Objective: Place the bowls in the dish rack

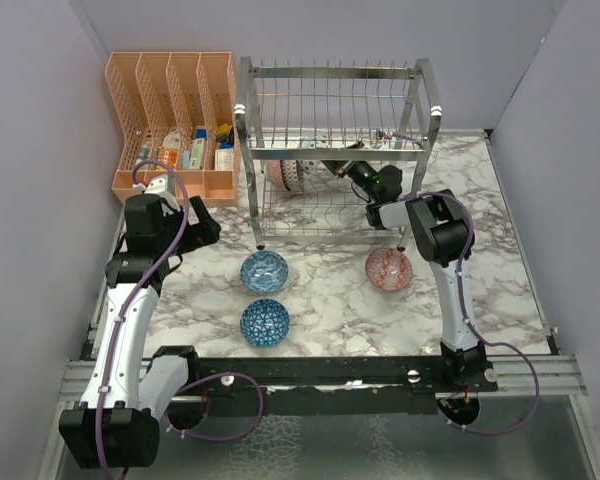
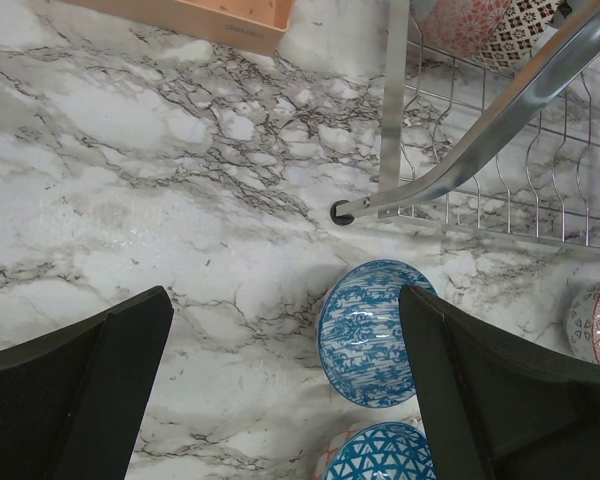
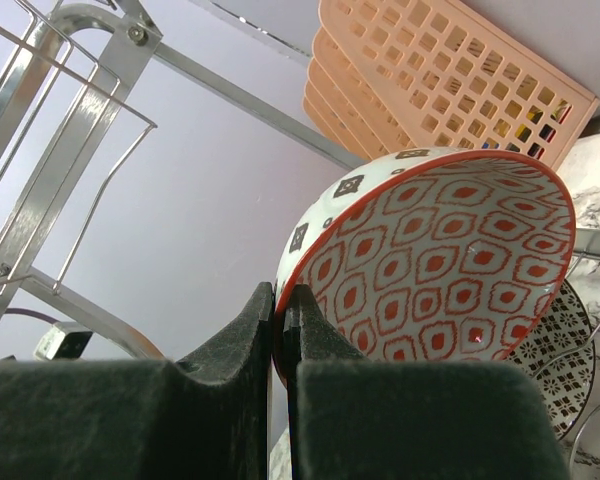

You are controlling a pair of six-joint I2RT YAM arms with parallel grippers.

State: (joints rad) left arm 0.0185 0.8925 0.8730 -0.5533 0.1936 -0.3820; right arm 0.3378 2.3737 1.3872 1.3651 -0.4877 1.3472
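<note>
I should release the red-brown patterned bowl from my right gripper in the lower level [image 1: 308, 177] [image 3: 542, 376], close against the dark-and-white bowl.
My right gripper [image 3: 285, 295] is shut on the rim of a red-brown patterned bowl [image 3: 440, 265] and holds it on edge inside the lower tier of the dish rack [image 1: 335, 120]. A dark-and-white bowl [image 3: 558, 358] stands just behind it. In the top view my right gripper [image 1: 338, 170] is under the rack's upper shelf, next to the held bowl [image 1: 292, 176]. Two blue bowls [image 1: 265, 270] [image 1: 265, 322] and a pink-red bowl [image 1: 388, 268] sit on the table. My left gripper [image 2: 285, 300] is open and empty above the table, left of the nearer blue bowl [image 2: 365, 330].
An orange mesh organizer [image 1: 175, 120] with small items stands left of the rack. The rack's front leg [image 2: 340, 212] stands just beyond the blue bowls. Grey walls close in both sides of the marble table [image 1: 330, 300].
</note>
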